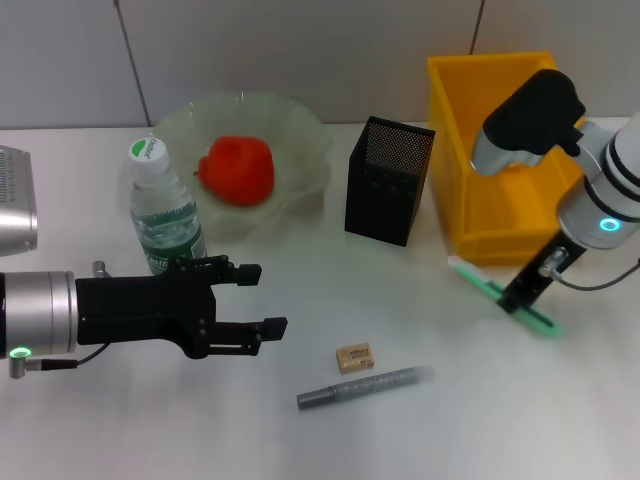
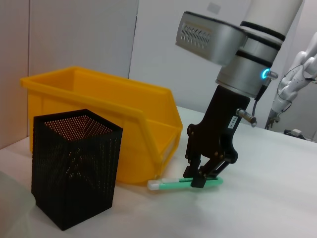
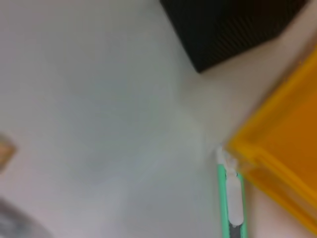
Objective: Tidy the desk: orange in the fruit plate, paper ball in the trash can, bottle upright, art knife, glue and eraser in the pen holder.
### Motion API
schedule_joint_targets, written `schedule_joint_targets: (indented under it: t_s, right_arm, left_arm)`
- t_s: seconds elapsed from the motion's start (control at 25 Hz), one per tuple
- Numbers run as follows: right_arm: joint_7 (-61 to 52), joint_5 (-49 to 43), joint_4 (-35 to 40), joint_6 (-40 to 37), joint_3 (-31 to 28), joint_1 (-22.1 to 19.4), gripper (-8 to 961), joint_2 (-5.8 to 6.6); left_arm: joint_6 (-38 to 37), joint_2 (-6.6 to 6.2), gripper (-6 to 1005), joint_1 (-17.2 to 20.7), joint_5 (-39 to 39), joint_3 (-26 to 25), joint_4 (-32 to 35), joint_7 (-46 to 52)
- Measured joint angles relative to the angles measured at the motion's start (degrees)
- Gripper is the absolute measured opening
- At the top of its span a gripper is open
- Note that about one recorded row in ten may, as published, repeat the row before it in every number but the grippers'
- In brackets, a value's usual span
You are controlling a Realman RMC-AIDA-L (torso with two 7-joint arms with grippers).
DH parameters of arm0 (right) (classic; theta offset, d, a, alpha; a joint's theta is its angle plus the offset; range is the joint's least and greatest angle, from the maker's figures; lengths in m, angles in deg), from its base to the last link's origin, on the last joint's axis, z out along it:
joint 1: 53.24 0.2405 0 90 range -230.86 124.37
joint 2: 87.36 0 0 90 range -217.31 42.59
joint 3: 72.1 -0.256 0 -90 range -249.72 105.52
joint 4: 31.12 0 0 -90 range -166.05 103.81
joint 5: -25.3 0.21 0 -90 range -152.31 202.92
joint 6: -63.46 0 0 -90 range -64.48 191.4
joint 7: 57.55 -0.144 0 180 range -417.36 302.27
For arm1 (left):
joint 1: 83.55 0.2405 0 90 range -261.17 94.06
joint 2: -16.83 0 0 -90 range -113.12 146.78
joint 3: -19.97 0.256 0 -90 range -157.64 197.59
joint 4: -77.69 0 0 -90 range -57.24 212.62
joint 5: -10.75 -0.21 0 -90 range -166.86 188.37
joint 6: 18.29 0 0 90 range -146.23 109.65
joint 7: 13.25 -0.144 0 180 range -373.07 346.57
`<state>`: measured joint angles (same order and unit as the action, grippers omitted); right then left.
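My right gripper has the green art knife to put down. It will set the knife inside the black mesh pen holder (image 1: pixel 388 144), toward its fruit plate side.
The orange (image 1: pixel 237 170) lies in the pale green fruit plate (image 1: pixel 300 130). The bottle (image 1: pixel 163 212) stands upright beside the plate. My left gripper (image 1: pixel 262 298) is open and empty, just in front of the bottle. My right gripper (image 1: pixel 518 297) is down on the table in front of the yellow trash can (image 1: pixel 490 190), its fingers (image 2: pixel 199 179) closed around the green art knife (image 1: pixel 488 287), which lies flat (image 2: pixel 173 184). The tan eraser (image 1: pixel 354 357) and a grey pen-shaped glue stick (image 1: pixel 365 388) lie at the front centre. The black mesh pen holder (image 1: pixel 390 180) stands mid-table. The paper ball is out of view.
A silver device (image 1: pixel 15 205) sits at the far left edge. The pen holder (image 2: pixel 74 173) stands close to the trash can (image 2: pixel 114 119), with a narrow gap between them. The right wrist view shows the knife (image 3: pixel 230 198) beside the trash can's corner (image 3: pixel 282 173).
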<state>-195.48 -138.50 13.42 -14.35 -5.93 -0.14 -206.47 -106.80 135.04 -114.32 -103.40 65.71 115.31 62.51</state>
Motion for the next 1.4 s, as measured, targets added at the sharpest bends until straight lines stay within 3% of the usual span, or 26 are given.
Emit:
schedule_joint_targets:
  t_s: [0.4,0.76,1.12,1.4]
  right_arm:
    - [11.0,15.0,13.5,-9.7,0.0,-4.6,175,-0.07]
    - [19.8,31.6,24.3,-7.0,-1.0,-13.3,180,0.03]
    - [29.6,48.3,22.0,3.9,-2.7,-19.0,194,-0.08]
    - [39.7,61.9,12.5,13.9,-2.9,-19.8,205,0.02]
  left_arm:
    - [0.0,-0.08,803,-0.2,0.1,-0.3,0.1,0.0]
    - [0.0,-0.06,803,-0.2,0.1,-0.7,0.1,-0.2]
    - [0.0,0.01,803,-0.2,0.5,-0.7,0.1,-0.6]
    - [0.0,0.03,803,0.0,0.6,-0.7,0.1,-1.3]
